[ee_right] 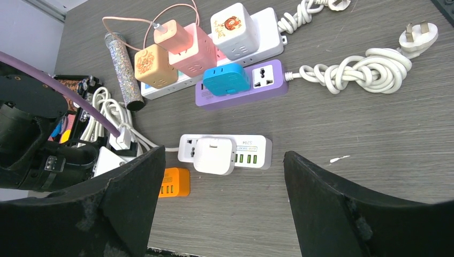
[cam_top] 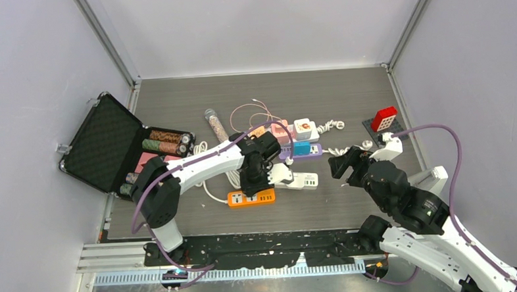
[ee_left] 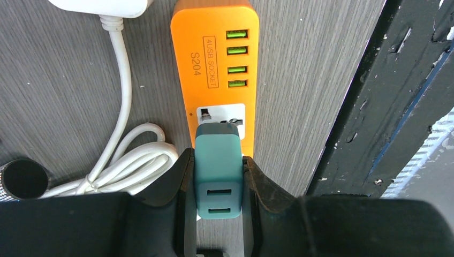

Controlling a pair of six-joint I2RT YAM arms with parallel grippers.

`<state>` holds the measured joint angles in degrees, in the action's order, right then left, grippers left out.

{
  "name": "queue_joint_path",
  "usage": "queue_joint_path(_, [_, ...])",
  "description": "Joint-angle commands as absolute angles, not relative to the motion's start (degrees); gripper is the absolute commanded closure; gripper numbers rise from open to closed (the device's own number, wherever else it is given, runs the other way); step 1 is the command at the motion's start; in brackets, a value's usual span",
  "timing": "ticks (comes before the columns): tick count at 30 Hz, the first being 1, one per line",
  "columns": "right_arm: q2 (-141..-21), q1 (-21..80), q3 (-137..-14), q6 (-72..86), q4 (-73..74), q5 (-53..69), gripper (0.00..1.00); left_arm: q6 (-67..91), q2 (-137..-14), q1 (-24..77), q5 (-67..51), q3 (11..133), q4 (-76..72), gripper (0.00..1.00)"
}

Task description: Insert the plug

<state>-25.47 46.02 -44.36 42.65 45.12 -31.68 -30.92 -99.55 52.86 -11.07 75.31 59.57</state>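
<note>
The teal USB charger plug, now over the strip's socket face, will be released by my left gripper in the orange strip's white socket [cam_top: 251, 195] [ee_left: 206, 114] nearest the USB ports.
My left gripper [ee_left: 218, 176] is shut on a teal USB charger plug [ee_left: 217, 171]. The plug's front end sits over the white socket face of the orange power strip [ee_left: 214, 59]; whether its pins are in the socket is hidden. In the top view the left gripper [cam_top: 253, 180] hangs over the orange strip [cam_top: 251, 198]. My right gripper [ee_right: 222, 209] is open and empty, held above the table to the right [cam_top: 341, 165]. The orange strip also shows in the right wrist view [ee_right: 174, 182].
A white strip with a white adapter [ee_right: 214, 155] lies beside the orange one. A purple strip with a blue plug [ee_right: 241, 83] and a long white strip with several chargers [ee_right: 225, 32] lie behind. Coiled white cables [ee_right: 353, 69], an open black case [cam_top: 104, 143] and a red block [cam_top: 384, 118].
</note>
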Motion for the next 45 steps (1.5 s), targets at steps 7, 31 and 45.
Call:
queue_joint_path(7, [-25.86,45.96,-44.22,43.24,43.87,-33.18,0.14,-32.6,-100.49,52.78,-8.23,77.14,56.78,1.0])
queue_joint_path(31, [-26.57,45.89,-43.77,43.8,43.87,-33.05,0.14,-27.91,-100.09,53.52,-10.28,71.31,53.06,1.0])
queue_joint_path(45, [-26.23,45.89,-44.18,43.9,43.92,-32.48,0.14,-24.38,-101.04,53.57,-5.87,68.62,50.44,0.82])
